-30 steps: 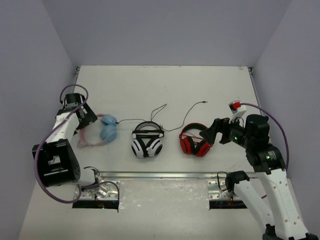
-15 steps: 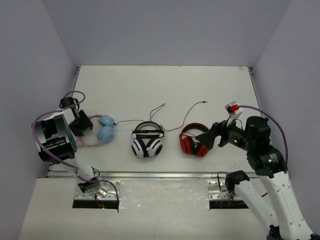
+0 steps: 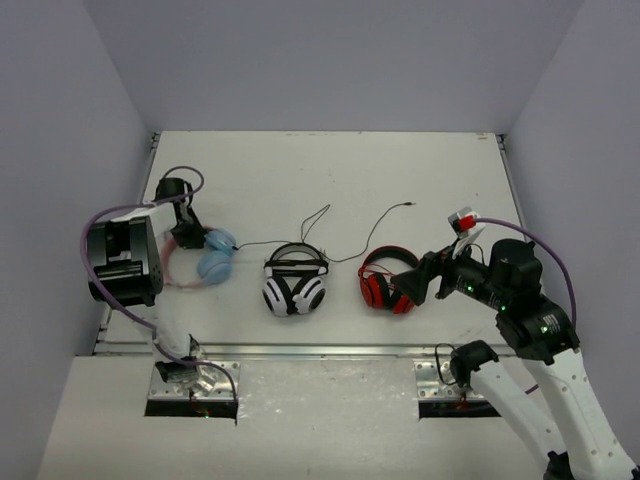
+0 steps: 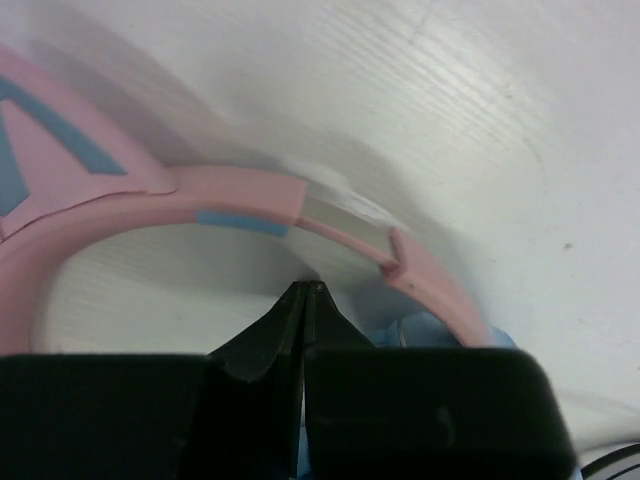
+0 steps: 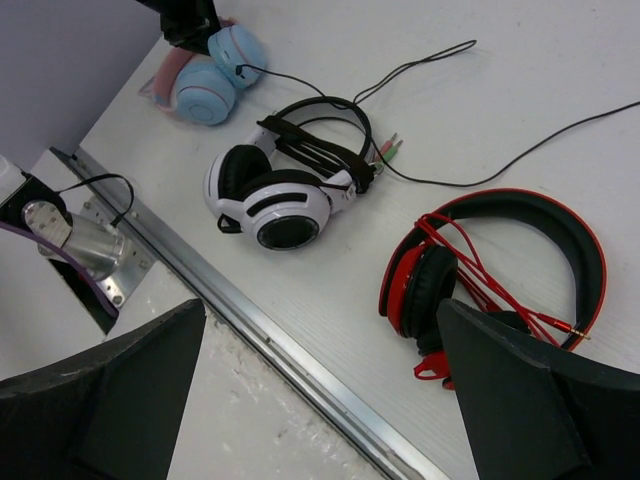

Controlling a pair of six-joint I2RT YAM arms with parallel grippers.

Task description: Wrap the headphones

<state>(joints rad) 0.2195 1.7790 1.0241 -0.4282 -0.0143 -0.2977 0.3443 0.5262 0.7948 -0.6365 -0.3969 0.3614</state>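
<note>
I should next use my right gripper to grab the thin black cable's loop (image 3: 320,213) (image 5: 425,61) behind the white-and-black headphones, because that cable belongs to the blue headphones.
The headphones (image 3: 214,256), with light blue ear cups and a pink headband (image 3: 168,268), lie at the table's left side. Their thin black cable (image 3: 252,241) trails right toward the middle. My left gripper (image 3: 186,236) sits over the headband close to the upper cup. In the left wrist view its jaws are shut tip to tip (image 4: 305,290) just under the pink band (image 4: 235,190), with nothing visible between them. My right gripper (image 3: 415,281) hovers open by the red pair, far from the blue headphones (image 5: 213,82). In its own view the right gripper (image 5: 320,325) stands wide apart and empty.
White-and-black headphones (image 3: 295,284) lie at centre, red-and-black headphones (image 3: 389,281) to their right, and loose cables run behind both. A metal rail (image 3: 320,350) borders the near edge. The left wall stands close to my left arm.
My left gripper went from open to shut as the arm swung and settled over the pink headband beside the blue cups. The right arm drifted slightly toward the near edge, still open.
</note>
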